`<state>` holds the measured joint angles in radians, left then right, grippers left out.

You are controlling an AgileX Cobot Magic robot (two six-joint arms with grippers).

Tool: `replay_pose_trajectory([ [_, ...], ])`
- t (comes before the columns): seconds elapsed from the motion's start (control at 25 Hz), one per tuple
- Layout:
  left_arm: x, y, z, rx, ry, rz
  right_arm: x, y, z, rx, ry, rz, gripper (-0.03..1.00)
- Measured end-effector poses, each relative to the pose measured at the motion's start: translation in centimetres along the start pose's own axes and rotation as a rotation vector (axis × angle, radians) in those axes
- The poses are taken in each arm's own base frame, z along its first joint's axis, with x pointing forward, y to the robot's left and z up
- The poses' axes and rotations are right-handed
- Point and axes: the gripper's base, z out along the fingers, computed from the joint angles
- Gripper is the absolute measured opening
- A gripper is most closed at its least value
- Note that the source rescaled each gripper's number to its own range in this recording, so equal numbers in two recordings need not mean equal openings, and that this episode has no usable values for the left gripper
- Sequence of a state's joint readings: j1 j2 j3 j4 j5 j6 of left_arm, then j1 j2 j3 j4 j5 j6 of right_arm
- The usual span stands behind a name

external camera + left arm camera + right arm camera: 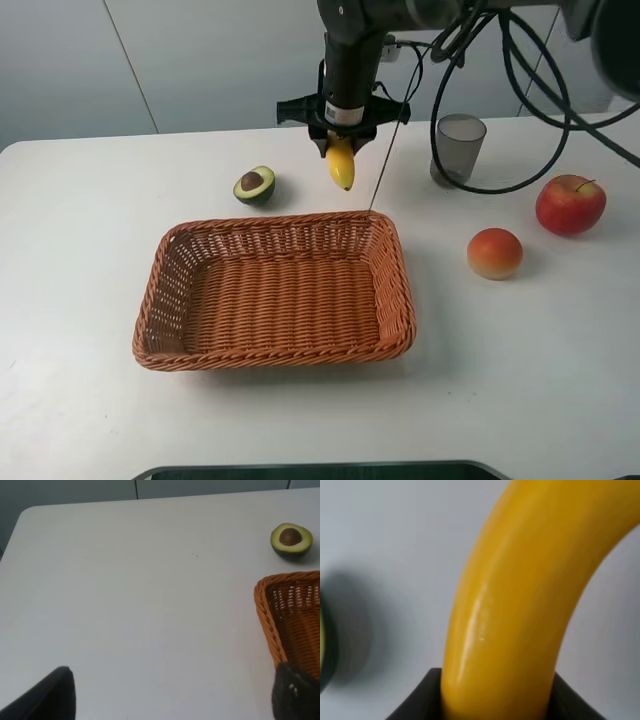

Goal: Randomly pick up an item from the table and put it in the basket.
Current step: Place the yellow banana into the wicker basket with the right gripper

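The yellow banana, hanging just beyond the basket's far rim, will be let go by my right gripper a little above the wicker basket's bottom (296, 313) and will drop onto it.
My right gripper (341, 140) is shut on the yellow banana (341, 165) and holds it in the air, about level, just beyond the far rim of the orange-brown wicker basket (396, 270). The banana (520, 595) fills the right wrist view, clamped between black fingers (417, 700) low in that view. The basket holds nothing. Its corner (267, 615) shows in the left wrist view. My left gripper (175, 695) is open over bare white table (125, 595), left of the basket, with only its dark fingertips (50, 697) showing.
A halved avocado (255, 185) lies beyond the basket's far left; it also shows in the left wrist view (291, 540). A grey cup (459, 147), a red apple (570, 204) and an orange-red peach (495, 253) stand to the right. Black cables (520, 110) hang near the cup.
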<state>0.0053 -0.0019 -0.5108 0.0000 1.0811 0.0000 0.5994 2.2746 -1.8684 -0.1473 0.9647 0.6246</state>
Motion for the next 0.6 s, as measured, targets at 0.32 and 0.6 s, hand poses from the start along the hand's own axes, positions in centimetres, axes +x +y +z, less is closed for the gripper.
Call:
replay_pose_trajectory([
  [0.32,0.0,0.0,0.0,0.0,0.0,0.0,1.7,0.3,-7.1,-0.025,0.079,-0.333,0.02],
  [0.6,0.0,0.0,0.0,0.0,0.0,0.006,5.5,-0.2,-11.8,-0.088,0.114,-0.574,0.02],
])
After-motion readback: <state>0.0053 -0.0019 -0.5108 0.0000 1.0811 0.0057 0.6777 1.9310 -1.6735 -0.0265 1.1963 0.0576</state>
